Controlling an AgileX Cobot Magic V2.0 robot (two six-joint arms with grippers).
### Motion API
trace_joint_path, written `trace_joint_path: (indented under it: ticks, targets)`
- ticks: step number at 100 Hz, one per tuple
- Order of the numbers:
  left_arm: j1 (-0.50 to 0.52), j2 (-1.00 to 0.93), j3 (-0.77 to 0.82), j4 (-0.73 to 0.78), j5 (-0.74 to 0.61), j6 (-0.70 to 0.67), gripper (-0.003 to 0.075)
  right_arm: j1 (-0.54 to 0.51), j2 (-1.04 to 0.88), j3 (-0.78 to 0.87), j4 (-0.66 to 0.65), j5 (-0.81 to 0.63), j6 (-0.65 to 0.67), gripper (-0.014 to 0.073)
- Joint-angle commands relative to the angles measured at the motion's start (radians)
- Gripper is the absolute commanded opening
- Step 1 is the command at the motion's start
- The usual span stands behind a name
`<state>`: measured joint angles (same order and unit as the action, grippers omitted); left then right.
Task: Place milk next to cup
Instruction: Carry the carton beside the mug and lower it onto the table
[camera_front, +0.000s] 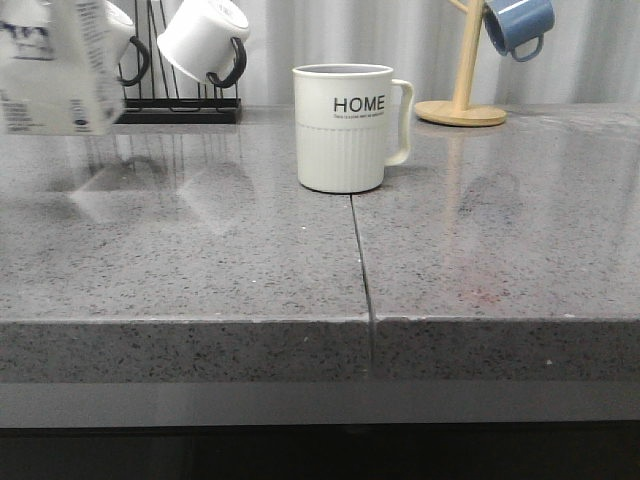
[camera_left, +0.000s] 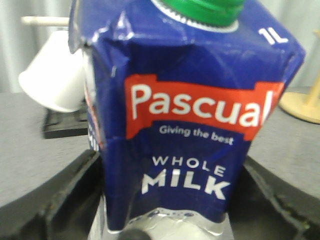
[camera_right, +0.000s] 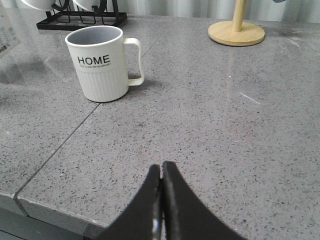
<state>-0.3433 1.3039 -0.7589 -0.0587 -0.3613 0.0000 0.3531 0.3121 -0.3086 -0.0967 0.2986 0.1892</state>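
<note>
I should release the milk from my left gripper on the counter (camera_front: 244, 178), close against the side of the cup opposite the cup's handle. The milk is now held above the counter.
The milk (camera_front: 55, 70) is a white carton, blurred, held above the counter at the far left of the front view. In the left wrist view its dark blue top (camera_left: 190, 125) reads "WHOLE MILK" and "1L", with a green cap. My left gripper (camera_left: 172, 200) is shut on the carton, with one black finger on each side of it. The cup (camera_front: 345, 128) is a cream-white "HOME" mug standing upright mid-counter, well to the right of the milk, its handle pointing right. It also shows in the right wrist view (camera_right: 102, 62). My right gripper (camera_right: 161, 167) is shut and empty, low over the counter, nearer the front than the cup.
A black rack (camera_front: 180, 108) with white black-handled mugs (camera_front: 205, 38) stands at the back left. A wooden mug tree (camera_front: 462, 100) with a blue mug (camera_front: 518, 25) stands at the back right. A seam (camera_front: 362, 260) runs from the cup to the counter's front edge.
</note>
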Motion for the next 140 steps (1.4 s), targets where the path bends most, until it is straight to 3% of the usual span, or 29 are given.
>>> trace_joint_path:
  ticks: [1, 68, 126, 132, 140]
  targets:
    - [-0.051, -0.012, -0.054, -0.001, -0.087, -0.009, 0.0325, -0.001, 0.004, -0.025, -0.004, -0.073, -0.007, -0.0016]
    - [-0.231, 0.240, -0.227, -0.005, -0.148, -0.007, 0.0325, -0.001, 0.004, -0.025, -0.004, -0.073, -0.007, -0.0016]
    - [-0.245, 0.306, -0.227, -0.034, -0.159, -0.011, 0.0327, -0.001, 0.004, -0.025, -0.004, -0.073, -0.007, -0.0016]
    - [-0.245, 0.306, -0.227, -0.040, -0.159, -0.011, 0.0358, -0.001, 0.004, -0.025, -0.004, -0.073, -0.007, -0.0016]
    - [-0.245, 0.306, -0.227, -0.040, -0.159, -0.011, 0.0489, -0.001, 0.004, -0.025, -0.004, -0.073, -0.007, -0.0016]
